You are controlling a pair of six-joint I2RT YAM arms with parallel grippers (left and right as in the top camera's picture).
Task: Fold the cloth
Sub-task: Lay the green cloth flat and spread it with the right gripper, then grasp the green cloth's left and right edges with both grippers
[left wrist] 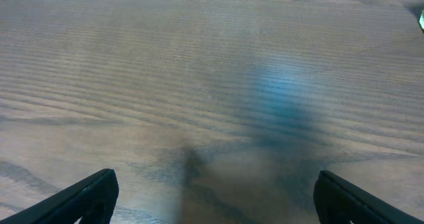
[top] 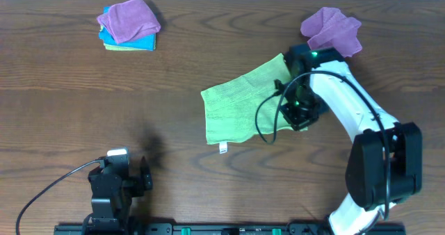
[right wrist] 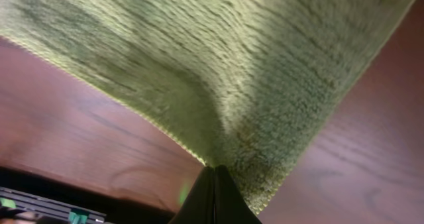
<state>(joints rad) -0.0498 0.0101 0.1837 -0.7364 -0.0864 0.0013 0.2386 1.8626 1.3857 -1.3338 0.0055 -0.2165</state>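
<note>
Left gripper should next close at the lime-green cloth's near corner [top: 209,140], beside its small white tag.
The lime-green cloth [top: 240,104] lies mid-table with its small white tag [top: 223,149] at the near edge. Its right part is lifted. My right gripper [top: 300,113] is shut on the cloth's right edge; in the right wrist view the closed fingers [right wrist: 214,177] pinch the cloth [right wrist: 218,58], which hangs stretched above the wood. My left gripper [top: 118,186] is open and empty at the near left, far from the cloth; its fingertips [left wrist: 215,194] frame bare wood.
A purple cloth [top: 332,28] lies just behind the right arm. A stack of a purple cloth [top: 131,19] on blue and green ones [top: 125,42] sits at the far left. The table's near edge runs by the arm bases.
</note>
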